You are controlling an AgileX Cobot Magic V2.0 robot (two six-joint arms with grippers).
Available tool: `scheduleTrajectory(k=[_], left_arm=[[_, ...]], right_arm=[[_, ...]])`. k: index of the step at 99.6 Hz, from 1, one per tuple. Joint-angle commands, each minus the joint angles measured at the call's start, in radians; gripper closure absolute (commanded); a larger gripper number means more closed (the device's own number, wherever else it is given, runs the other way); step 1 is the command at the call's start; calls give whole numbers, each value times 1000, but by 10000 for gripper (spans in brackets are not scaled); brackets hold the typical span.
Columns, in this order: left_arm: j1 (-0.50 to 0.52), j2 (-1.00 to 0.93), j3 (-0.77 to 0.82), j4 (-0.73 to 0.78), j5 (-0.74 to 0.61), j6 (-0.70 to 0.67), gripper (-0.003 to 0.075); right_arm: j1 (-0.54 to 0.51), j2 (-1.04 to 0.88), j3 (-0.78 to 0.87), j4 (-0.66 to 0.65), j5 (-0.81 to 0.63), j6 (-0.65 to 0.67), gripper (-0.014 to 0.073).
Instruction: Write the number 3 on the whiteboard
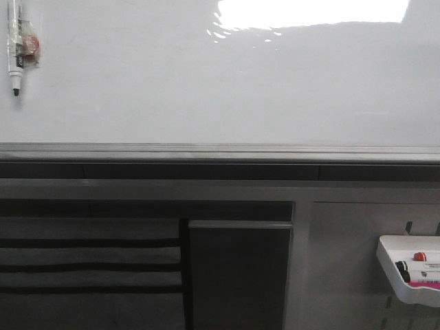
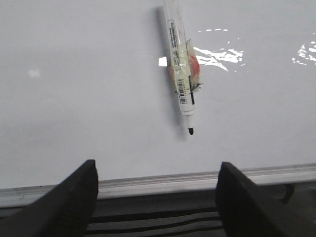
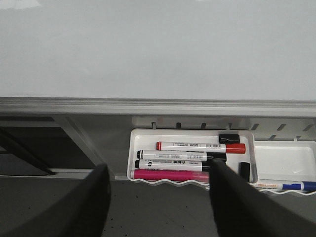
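Next, I close my left gripper on the lower end of the white marker's body (image 1: 16, 64) (image 2: 184, 96), just above its black tip, to lift it off the whiteboard and bring it toward my right gripper.
The whiteboard (image 1: 206, 82) fills the upper front view, glossy white with glare at the top and a grey rail (image 1: 220, 151) along its lower edge. I see no number 3 on it. A white uncapped marker with a black tip (image 1: 15, 48) hangs taped at the board's upper left; it also shows in the left wrist view (image 2: 180, 64). My left gripper (image 2: 155, 197) is open and empty, below the marker near the rail. My right gripper (image 3: 158, 197) is open and empty, in front of the marker tray (image 3: 192, 131). Neither gripper shows in the front view.
The white tray (image 1: 395, 278) at lower right holds a red-capped marker (image 3: 200, 146), two black-capped markers (image 3: 177, 156), a pink marker (image 3: 170, 175) and loose black caps. A second tray (image 3: 284, 153) beside it holds a blue marker (image 3: 291, 186). Dark panels (image 1: 237, 275) lie under the rail.
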Motion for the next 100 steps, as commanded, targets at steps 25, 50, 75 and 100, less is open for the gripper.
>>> scheduleTrajectory(k=[25,50,75,100], left_arm=[[-34,305,-185,-16,-139,0,230],[-62,479,-296,10,-170,2,230],[-62,518,-320,10,-188,2,340],[-62,518,-320,10,-190,2,662]], right_arm=[[-1,4,-34,7,-65,-12,174],[-1,4,-34,7,-65,-12,174],[-1,4,-34,7,-66,-12,174],[-1,4,-34,7,-66,-12,174]])
